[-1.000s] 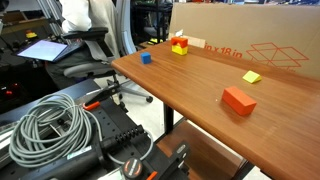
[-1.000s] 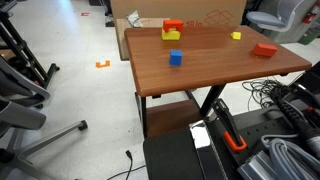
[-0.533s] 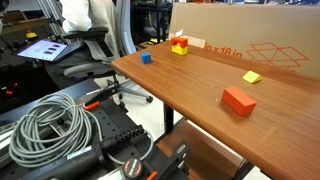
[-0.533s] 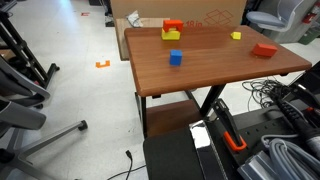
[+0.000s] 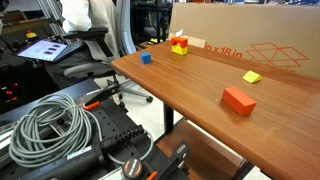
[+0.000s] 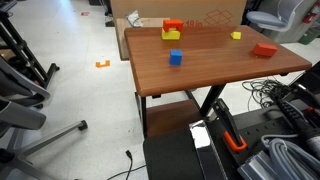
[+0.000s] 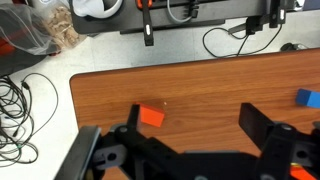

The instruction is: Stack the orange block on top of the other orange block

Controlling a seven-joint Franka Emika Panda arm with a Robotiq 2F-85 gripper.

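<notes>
The robot's gripper will close on the short ends of the orange block (image 5: 238, 100) (image 7: 151, 115), which lies alone near the front edge of the table.
The orange block, a red-orange brick (image 5: 239, 101), lies on the wooden table (image 5: 190, 90) near its front edge. It shows in both exterior views (image 6: 264, 49). The other orange block (image 5: 180, 41) sits on a yellow cube (image 5: 179, 49) by the cardboard box, and also shows in an exterior view (image 6: 172, 25). In the wrist view my gripper (image 7: 190, 110) is open and empty above the table. The brick (image 7: 151, 116) lies just inside its left finger, partly hidden by it. The gripper does not show in either exterior view.
A flat yellow block (image 5: 251, 77) lies beyond the brick. A blue cube (image 5: 145, 58) sits towards the far corner and shows at the wrist view's right edge (image 7: 308, 97). A cardboard box (image 5: 250, 35) lines the table's back. Coiled cables (image 5: 50, 125) and office chairs (image 5: 85, 45) surround the table.
</notes>
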